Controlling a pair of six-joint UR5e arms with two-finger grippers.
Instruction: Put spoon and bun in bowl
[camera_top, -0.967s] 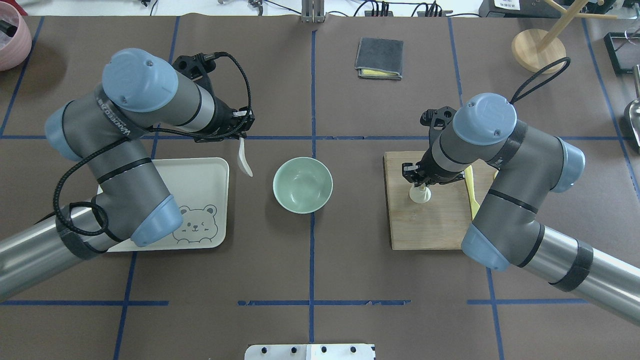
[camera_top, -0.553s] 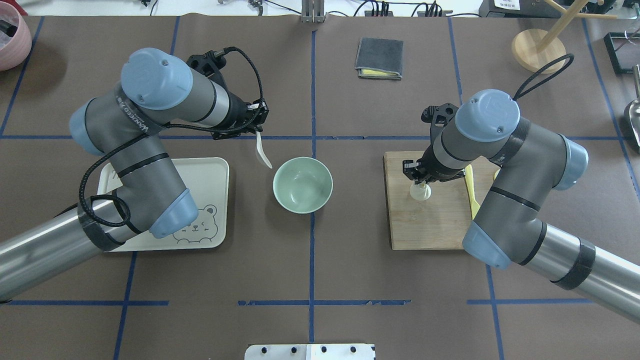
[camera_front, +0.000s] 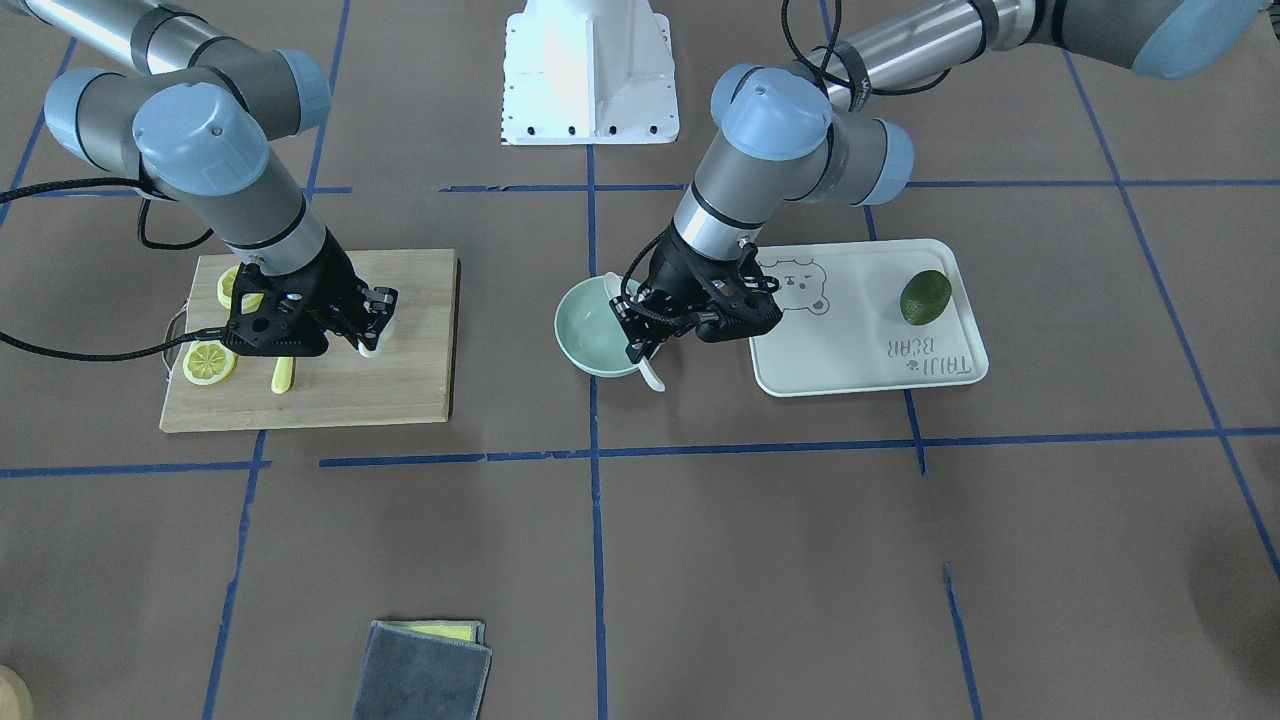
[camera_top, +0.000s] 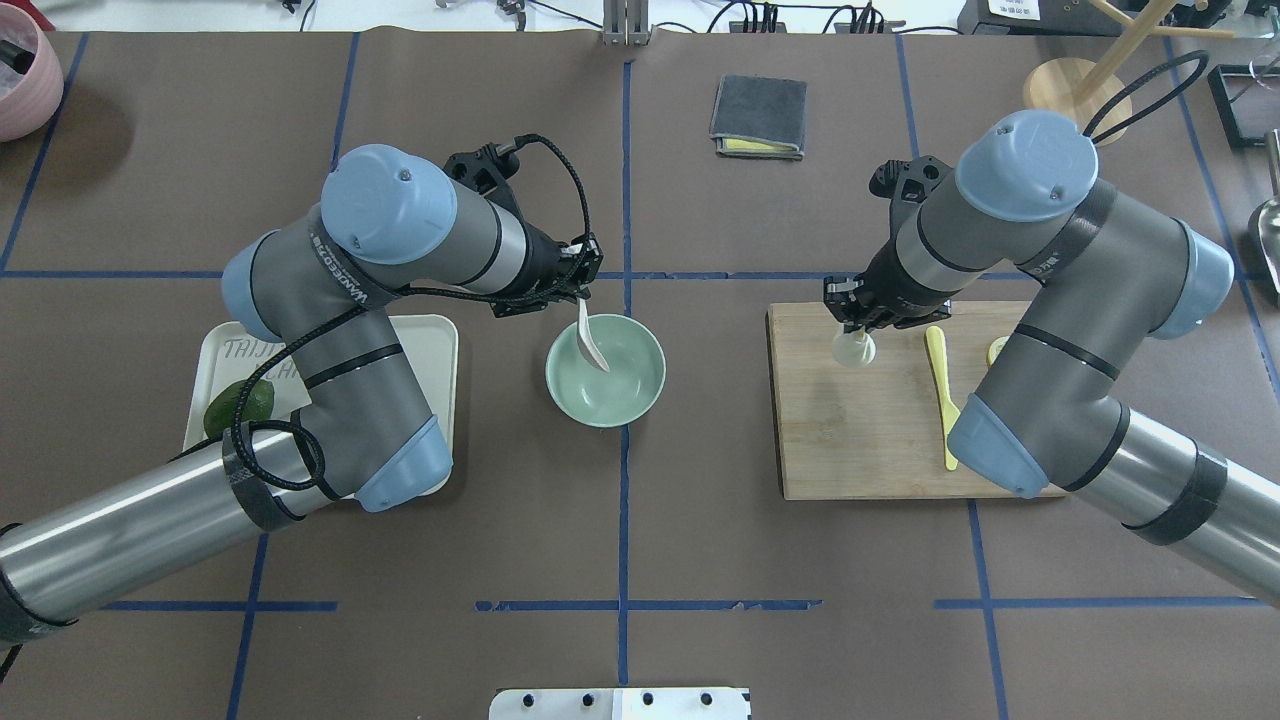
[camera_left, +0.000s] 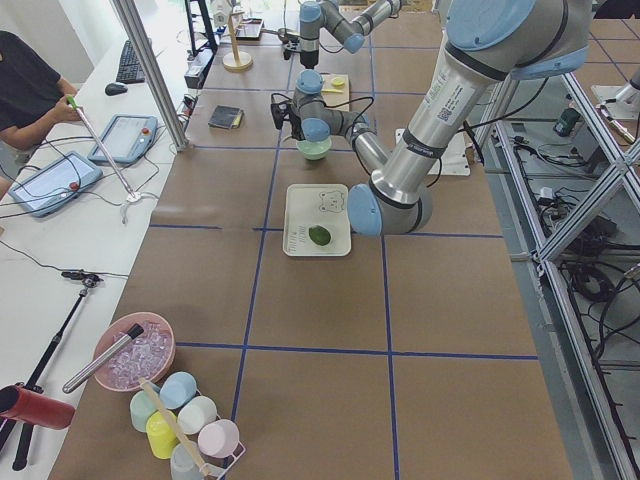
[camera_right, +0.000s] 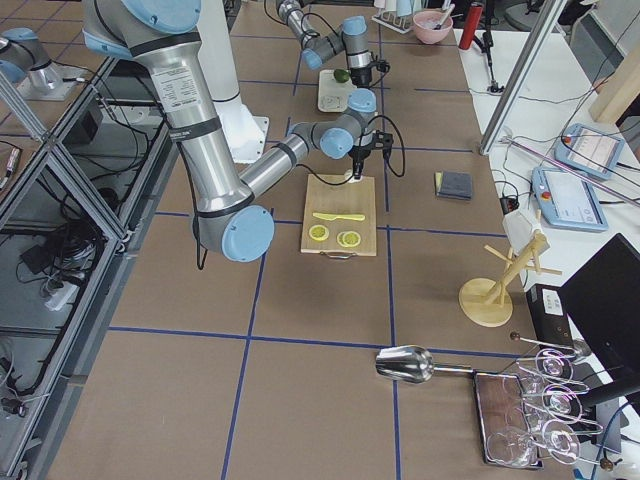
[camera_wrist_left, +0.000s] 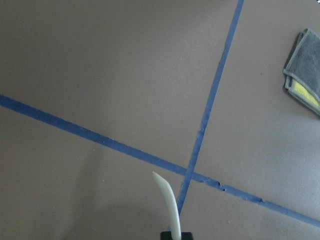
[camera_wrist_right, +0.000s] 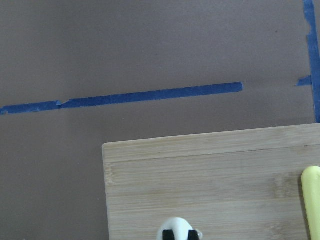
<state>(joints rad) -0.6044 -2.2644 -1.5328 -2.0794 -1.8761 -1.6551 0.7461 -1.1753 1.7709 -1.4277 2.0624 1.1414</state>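
Observation:
I need to let go of the white bun with my right gripper inside the pale mint-green bowl (camera_front: 621, 302), beside the off-white spoon's scoop.
My left gripper (camera_top: 582, 305) is shut on the handle of the off-white spoon (camera_top: 594, 348), whose scoop hangs over the pale mint-green bowl (camera_top: 640, 395) at the table's middle. The front view shows that gripper (camera_front: 645, 350) at the bowl's (camera_front: 578, 340) rim, with the spoon (camera_front: 651, 378) below it. The left wrist view shows the spoon (camera_wrist_left: 169, 202). My right gripper (camera_top: 855, 328) is shut on the white bun (camera_top: 853, 349) over the far left part of the wooden board (camera_top: 860, 440). The bun also shows in the front view (camera_front: 370, 346) and the right wrist view (camera_wrist_right: 176, 231).
A bear-printed tray (camera_top: 425, 345) with a dark green avocado (camera_top: 240, 405) lies left of the bowl. A yellow knife (camera_top: 941, 385) and lemon slices (camera_front: 208, 362) lie on the board. A grey cloth (camera_top: 758, 115) lies at the far middle.
My left arm has swung right, carrying the spoon from beside the tray to over the bowl. My right gripper has moved with the bun toward the board's far edge.

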